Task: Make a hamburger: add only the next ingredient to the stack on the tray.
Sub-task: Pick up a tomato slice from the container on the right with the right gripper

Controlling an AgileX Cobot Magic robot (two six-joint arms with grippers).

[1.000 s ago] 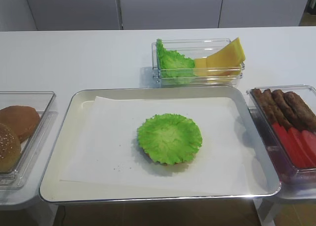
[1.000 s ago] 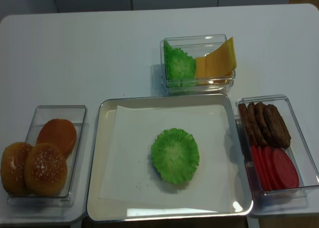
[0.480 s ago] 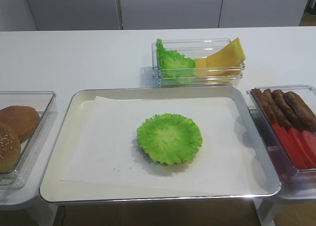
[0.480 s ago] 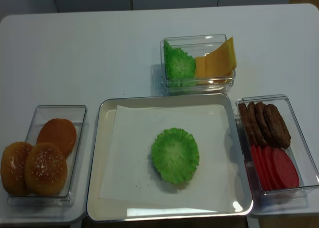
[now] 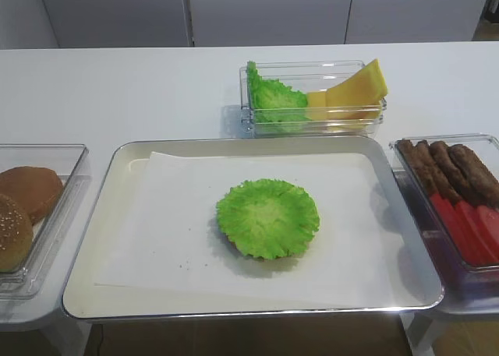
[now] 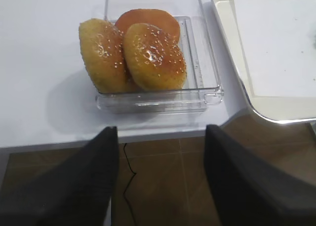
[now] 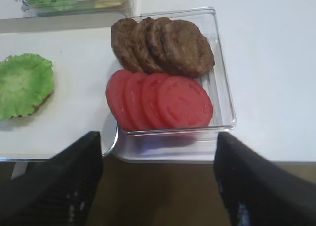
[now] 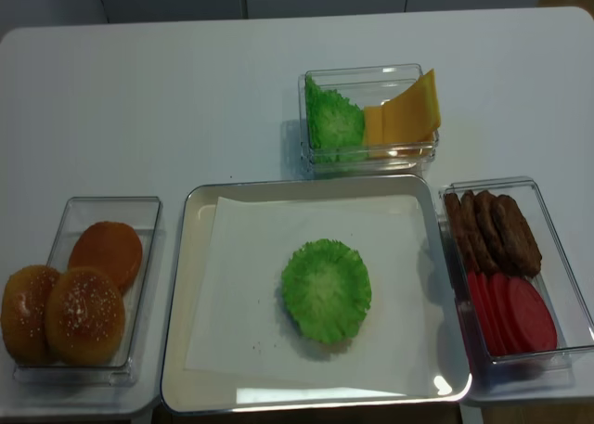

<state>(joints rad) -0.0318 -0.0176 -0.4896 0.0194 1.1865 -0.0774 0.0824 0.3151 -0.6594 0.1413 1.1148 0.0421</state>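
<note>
Next, my right gripper goes to the top edge of the tomato slice (image 8: 481,311) (image 7: 117,99) closest to the tray. It should close there.
Several red tomato slices (image 7: 185,101) lean in a row in the near half of a clear bin (image 7: 224,87), to the right of the tray (image 8: 190,285). They also show in both high views (image 5: 468,227) (image 8: 529,313). The stack (image 5: 267,217) is a ruffled green lettuce leaf in the middle of the tray's white paper (image 8: 326,289) (image 7: 22,85). My right gripper (image 7: 158,186) hangs open over the floor, just short of the table edge below the tomato bin, nothing between its fingers. My left gripper (image 6: 160,186) is open too, below the bun bin. Neither gripper appears in the high views.
Brown meat patties (image 7: 168,45) fill the far half of the tomato bin. A bin with darker lettuce (image 5: 273,99) and cheese wedges (image 5: 355,87) stands behind the tray. Buns (image 6: 148,55) lie in a clear bin (image 8: 56,211) left of the tray.
</note>
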